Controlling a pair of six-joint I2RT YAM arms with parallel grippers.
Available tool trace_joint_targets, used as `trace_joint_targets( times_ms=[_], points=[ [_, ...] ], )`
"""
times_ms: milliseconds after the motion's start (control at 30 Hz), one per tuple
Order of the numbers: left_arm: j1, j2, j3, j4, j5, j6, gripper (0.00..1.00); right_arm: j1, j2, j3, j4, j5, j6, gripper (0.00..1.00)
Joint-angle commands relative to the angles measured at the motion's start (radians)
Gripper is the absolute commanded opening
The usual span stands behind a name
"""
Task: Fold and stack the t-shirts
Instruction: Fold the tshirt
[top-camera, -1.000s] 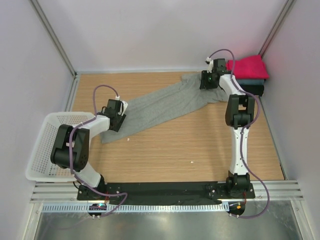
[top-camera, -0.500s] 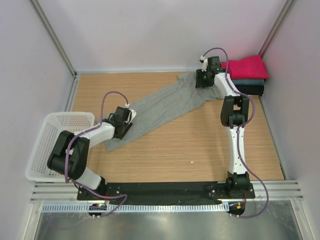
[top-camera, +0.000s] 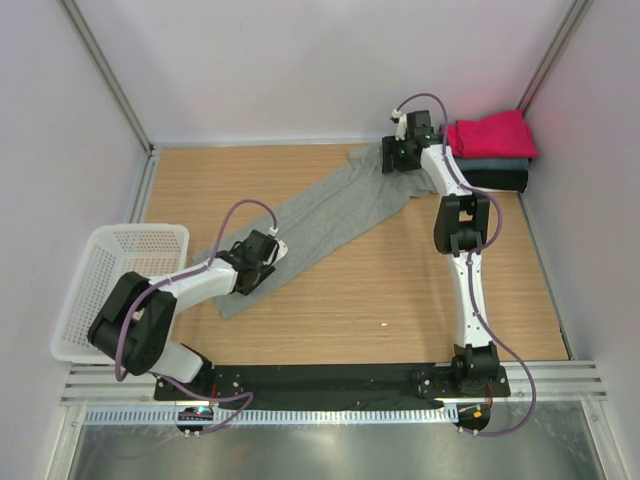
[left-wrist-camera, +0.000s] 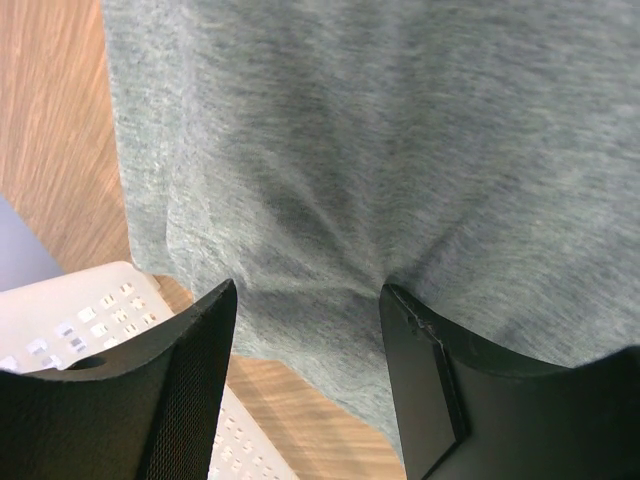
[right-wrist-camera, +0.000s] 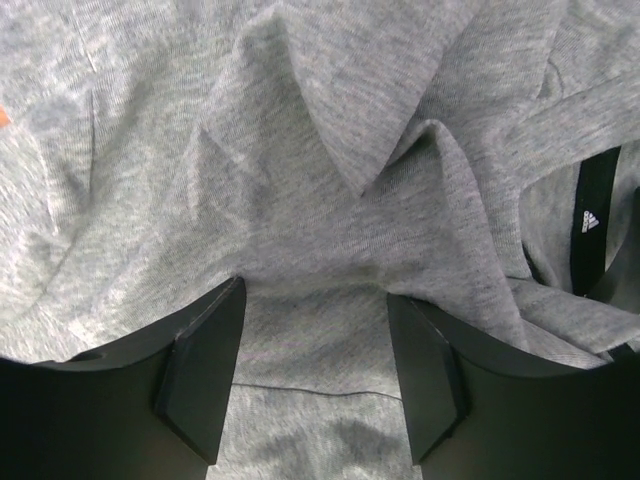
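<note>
My left gripper will move next to the grey t-shirt's near corner (top-camera: 227, 316), at its lower end by the white mesh basket, and close there.
A large heather-grey t-shirt (top-camera: 330, 210) lies stretched in a diagonal band across the table, from the near left to the far right. My left gripper (top-camera: 266, 262) stands on its lower end with its jaws apart. In the left wrist view (left-wrist-camera: 308, 290) the fingertips touch the grey cloth (left-wrist-camera: 380, 130), and creases run out from the right fingertip. My right gripper (top-camera: 390, 160) is over the shirt's upper end, open (right-wrist-camera: 315, 290) above bunched grey folds (right-wrist-camera: 300, 150). The dark inner collar with a white logo (right-wrist-camera: 592, 205) shows at the right. Folded magenta-red (top-camera: 490, 133), slate-blue (top-camera: 500, 162) and black (top-camera: 502, 180) t-shirts are stacked in the far right corner.
A white mesh basket (top-camera: 120, 240) stands at the table's left edge, close beside the left arm; its rim (left-wrist-camera: 60, 320) shows in the left wrist view. Walls close in the table on the left, back and right. A small white speck (top-camera: 384, 324) lies on the wood.
My left gripper slid right and toward the near edge, and the shirt's lower end shifted with it. My right gripper moved left along the back and its jaws widened.
</note>
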Motion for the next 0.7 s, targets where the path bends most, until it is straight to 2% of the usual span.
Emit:
trace_joint_targets(
  times_ms=[0,167,267,333,367,433,567,667],
  points=[
    [-0.048,-0.031,-0.036,-0.092,0.030,0.006,0.61,0.010,0.041,0.060,0.000,0.020,0.008,0.66],
    [-0.085,-0.027,-0.033,-0.116,0.051,0.006,0.61,0.010,0.061,0.089,0.009,0.030,0.008,0.68],
    [-0.128,-0.077,-0.020,-0.112,-0.004,0.016,0.60,0.008,0.014,0.064,0.009,0.022,0.008,0.68],
    [-0.152,-0.164,0.009,-0.130,-0.044,0.041,0.60,0.008,-0.054,-0.018,0.043,0.031,-0.001,0.68],
    [-0.160,-0.192,0.024,-0.148,-0.050,0.049,0.61,0.008,-0.141,-0.058,0.064,0.039,-0.004,0.68],
    [-0.160,-0.266,0.087,-0.219,-0.032,0.044,0.61,0.005,-0.225,-0.184,0.124,0.056,-0.015,0.69],
    [-0.162,-0.321,0.208,-0.369,0.043,-0.011,0.63,0.002,-0.414,-0.334,0.146,0.039,-0.013,0.69],
    [-0.162,-0.303,0.234,-0.466,0.111,-0.039,0.63,0.000,-0.480,-0.406,0.135,0.001,0.008,0.70]
  ],
)
